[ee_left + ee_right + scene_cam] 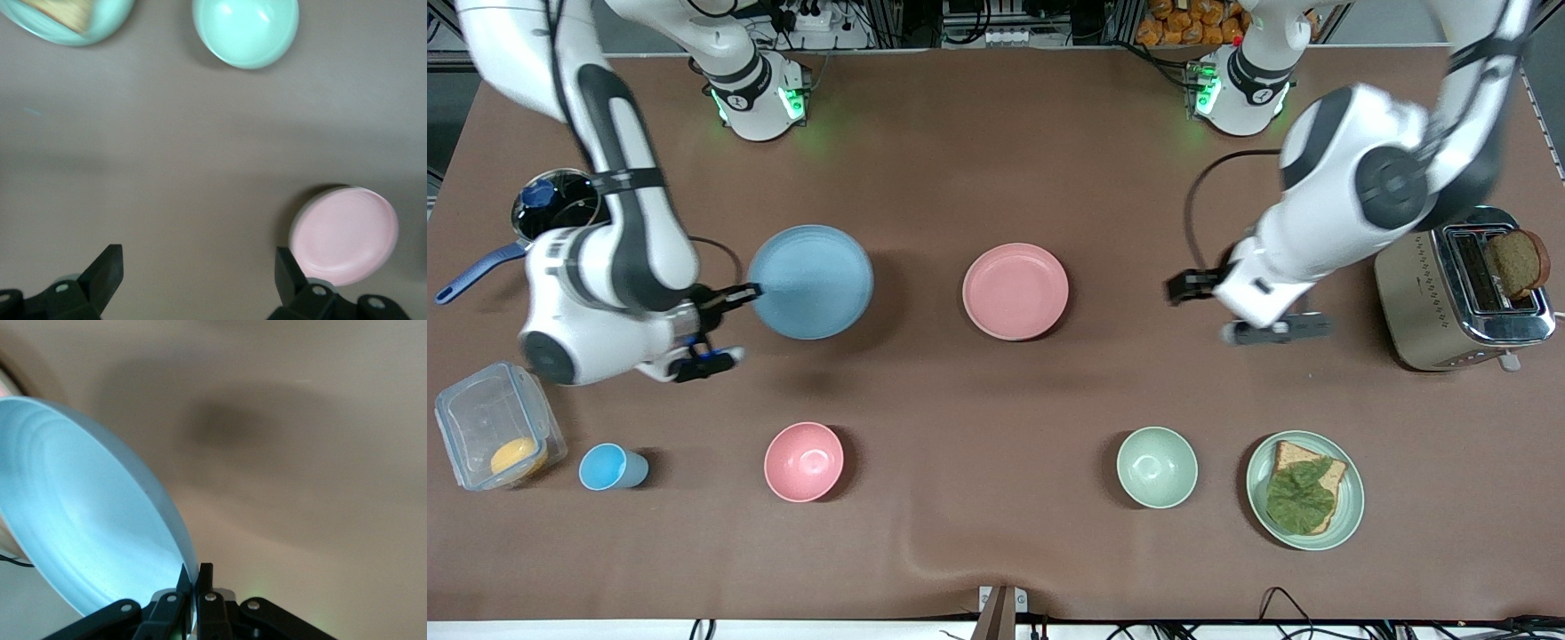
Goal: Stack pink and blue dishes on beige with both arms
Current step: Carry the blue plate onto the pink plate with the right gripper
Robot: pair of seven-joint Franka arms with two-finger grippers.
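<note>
The robot's right gripper needs to release the light blue plate, now tilted and raised off the table, on top of the pale pink plate (1016, 288) in the middle of the table.
My right gripper (749, 291) (195, 577) is shut on the rim of the light blue plate (811, 281) (87, 527). The plate is tilted and raised off the table toward the right arm's end. The pale pink plate (1015, 291) (345, 235) lies flat at the table's middle. Between it and the toaster, my left gripper (1202, 311) (199, 257) hangs open over bare table with nothing between its fingers. No beige plate shows as its own in any view.
A toaster (1463, 289) holding bread stands at the left arm's end. Nearer the front camera are a green plate (1304, 489) with a sandwich, a green bowl (1157, 467) (245, 30), a pink bowl (803, 461), a blue cup (609, 467) and a plastic box (494, 425). A pot (551, 209) stands by the right arm.
</note>
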